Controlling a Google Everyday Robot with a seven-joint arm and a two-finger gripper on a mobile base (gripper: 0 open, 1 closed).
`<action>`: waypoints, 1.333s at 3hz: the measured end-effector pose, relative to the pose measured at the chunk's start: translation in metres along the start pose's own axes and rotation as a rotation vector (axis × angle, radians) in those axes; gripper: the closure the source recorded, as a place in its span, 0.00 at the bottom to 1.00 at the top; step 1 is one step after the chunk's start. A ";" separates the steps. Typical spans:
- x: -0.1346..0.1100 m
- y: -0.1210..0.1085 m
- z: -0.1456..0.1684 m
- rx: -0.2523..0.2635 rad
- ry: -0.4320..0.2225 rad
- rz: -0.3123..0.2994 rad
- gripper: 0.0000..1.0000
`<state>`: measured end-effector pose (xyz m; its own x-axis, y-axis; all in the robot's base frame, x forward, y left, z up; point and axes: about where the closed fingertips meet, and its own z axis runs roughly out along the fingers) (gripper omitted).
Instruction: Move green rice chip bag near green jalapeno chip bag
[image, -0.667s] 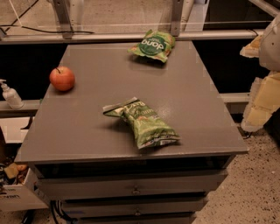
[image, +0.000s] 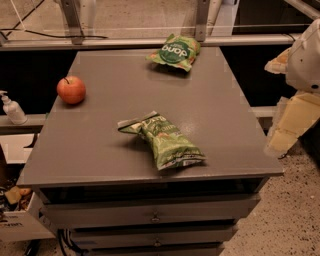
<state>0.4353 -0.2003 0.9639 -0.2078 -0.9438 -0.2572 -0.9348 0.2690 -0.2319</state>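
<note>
The robot's gripper will close on the wide half (image: 174, 147) of the green rice chip bag, the half that is away from the bag's pale end seal.
The green rice chip bag (image: 164, 141) lies on the grey table top (image: 100, 130), near the front middle, long and wrinkly, with its pale end seal pointing left. The green jalapeno chip bag (image: 175, 51) lies flat at the table's far edge, its dark round logo facing up. The two bags are well apart. My gripper (image: 281, 141) is at the right edge of the view, beyond the table's right side and a little higher in the view than the rice bag, on a cream and white arm (image: 305, 65). It touches neither bag.
A red apple (image: 71, 90) sits on the left part of the table. A white pump bottle (image: 12, 108) stands on a ledge to the left. A metal rail (image: 125, 42) runs behind the table. Drawers (image: 155, 215) are under the top.
</note>
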 end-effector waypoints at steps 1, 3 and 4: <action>-0.028 0.018 0.024 -0.025 -0.106 0.012 0.00; -0.104 0.044 0.080 -0.096 -0.361 0.034 0.00; -0.137 0.050 0.108 -0.115 -0.450 0.022 0.00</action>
<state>0.4481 -0.0373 0.8866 -0.1060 -0.7540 -0.6483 -0.9628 0.2408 -0.1227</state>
